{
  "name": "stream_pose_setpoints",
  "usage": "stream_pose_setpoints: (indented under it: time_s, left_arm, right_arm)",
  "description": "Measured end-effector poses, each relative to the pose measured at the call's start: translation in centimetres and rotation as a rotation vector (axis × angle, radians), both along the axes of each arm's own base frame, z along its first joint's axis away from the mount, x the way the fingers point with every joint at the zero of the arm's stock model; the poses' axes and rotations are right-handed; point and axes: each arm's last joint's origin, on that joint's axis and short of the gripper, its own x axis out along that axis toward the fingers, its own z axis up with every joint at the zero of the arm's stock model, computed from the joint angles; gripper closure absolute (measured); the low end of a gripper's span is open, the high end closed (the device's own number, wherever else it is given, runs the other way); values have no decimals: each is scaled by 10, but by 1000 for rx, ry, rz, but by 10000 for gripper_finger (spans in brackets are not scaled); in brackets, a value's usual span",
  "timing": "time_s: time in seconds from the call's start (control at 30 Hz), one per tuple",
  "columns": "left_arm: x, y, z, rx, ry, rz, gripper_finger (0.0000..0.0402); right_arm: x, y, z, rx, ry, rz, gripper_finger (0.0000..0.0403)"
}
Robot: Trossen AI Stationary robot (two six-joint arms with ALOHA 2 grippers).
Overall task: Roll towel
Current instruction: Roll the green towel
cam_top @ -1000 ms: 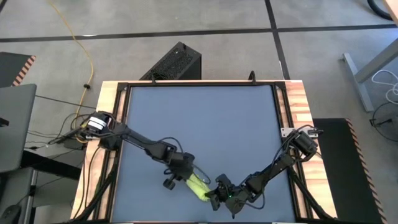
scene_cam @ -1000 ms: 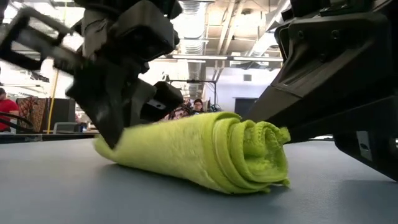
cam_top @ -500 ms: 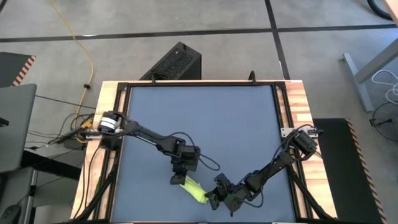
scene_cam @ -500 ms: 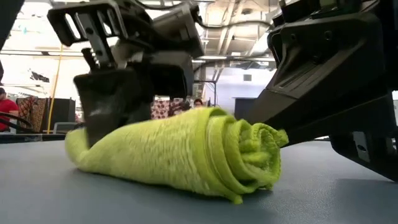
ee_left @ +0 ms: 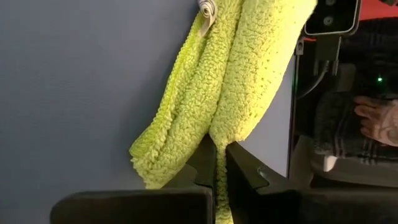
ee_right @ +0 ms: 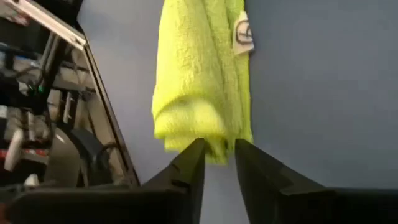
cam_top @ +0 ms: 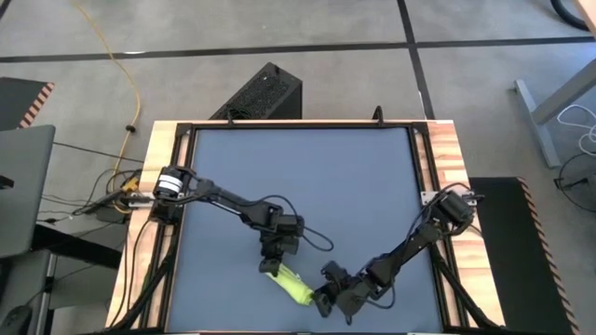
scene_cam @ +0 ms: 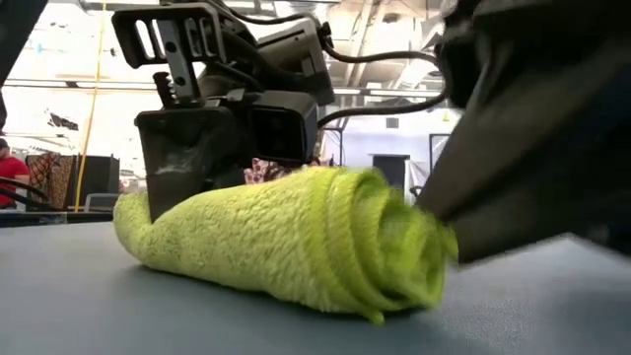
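Note:
My left gripper pinches only a thin part at the end of the towel. It should open and take the towel's full width [scene_cam: 202,225] while my right gripper holds the towel steady.
The lime-green towel [cam_top: 289,284] lies rolled up on the dark blue-grey mat [cam_top: 298,177], near the table's near edge. In the low view the roll [scene_cam: 286,242] rests along its length on the mat, its spiral end toward the camera. My left gripper [cam_top: 273,265] is shut on the roll's far-left end. My right gripper [cam_top: 321,300] stands at the roll's near-right end, its fingers partly open at that end. A small white label [ee_right: 243,31] shows on the towel. My left gripper pinches a thin strip at the towel's end [ee_left: 219,171] between its two fingers. The fingers slant down from the far side. The rest of the roll lies on the mat beyond them. My right gripper has the roll's near-right end [ee_right: 216,149] between its fingertips only. It comes low from the table's near-right side, along the roll. The roll lies on the mat.
The mat is bordered by a wooden table frame [cam_top: 452,167]. The table's near edge is close behind the right gripper. A black box [cam_top: 261,93] stands on the floor beyond the far edge. People show in the room behind the table in the low view [scene_cam: 10,168].
My left gripper has gone a little toward the table's right edge, turned about and settled on the roll's far-left end. The roll has slid slightly toward the left and its spiral end looks a little looser. My right gripper stays at the near-right end and is blurred now.

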Motion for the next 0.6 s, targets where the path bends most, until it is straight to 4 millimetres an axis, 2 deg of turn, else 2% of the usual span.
stream_pose_setpoints:
  time_s: [0.2,0.37,0.43,0.53,0.6]
  left_arm:
    - [4,3,3,-10,20,31,401]
    - [4,3,3,-10,31,44,401]
    - [4,4,3,-10,33,49,401]
    - [4,5,3,-9,41,59,401]
    - [5,5,3,-10,45,65,401]
  right_arm:
    - [-12,-2,33,-27,-15,9,246]
    - [-12,5,56,-93,-211,-32,255]
    - [-6,3,52,-100,-226,-22,267]
    - [9,-4,33,-131,-182,-19,294]
    - [19,-8,29,-164,-184,-25,317]
